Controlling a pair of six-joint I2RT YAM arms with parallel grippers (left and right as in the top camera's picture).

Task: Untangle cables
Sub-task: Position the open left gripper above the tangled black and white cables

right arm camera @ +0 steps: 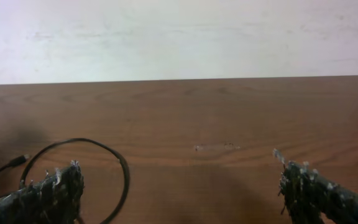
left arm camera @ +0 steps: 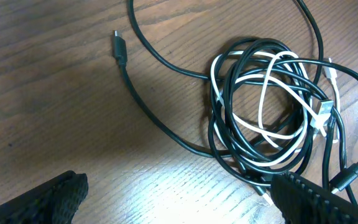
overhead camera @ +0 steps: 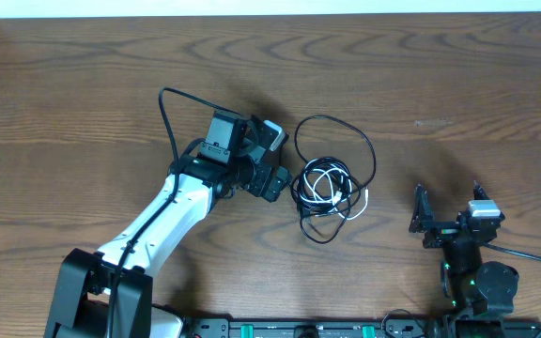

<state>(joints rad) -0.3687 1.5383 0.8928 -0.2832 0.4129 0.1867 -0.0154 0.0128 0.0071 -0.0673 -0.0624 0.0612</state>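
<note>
The side [overhead camera: 307, 177] [left arm camera: 219, 121] of the tangled coil nearest the loose black plug end, where black and white strands of cable meet, should be gripped next by my left gripper.
The cables [overhead camera: 325, 185] lie in a tangled coil at the middle of the wooden table [overhead camera: 458, 84]: black cords with a white strand wound through them. One black loop [overhead camera: 372, 155] arcs out toward the far right. In the left wrist view the coil [left arm camera: 219, 124] fills the right half, and a loose black plug end [left arm camera: 119, 46] lies apart at upper left. My left gripper [overhead camera: 285, 160] [left arm camera: 179, 205] hovers open just left of the coil, with only bare wood between its fingers. My right gripper [overhead camera: 449, 205] [right arm camera: 182, 196] stands open to the right of the coil, holding nothing. A black cable loop [right arm camera: 124, 168] shows near its left finger.
A white wall [right arm camera: 179, 37] rises beyond the table's far edge. The arms' base rail [overhead camera: 299, 329] runs along the near edge. The left arm's own thick black cable [overhead camera: 169, 122] arcs up behind its wrist.
</note>
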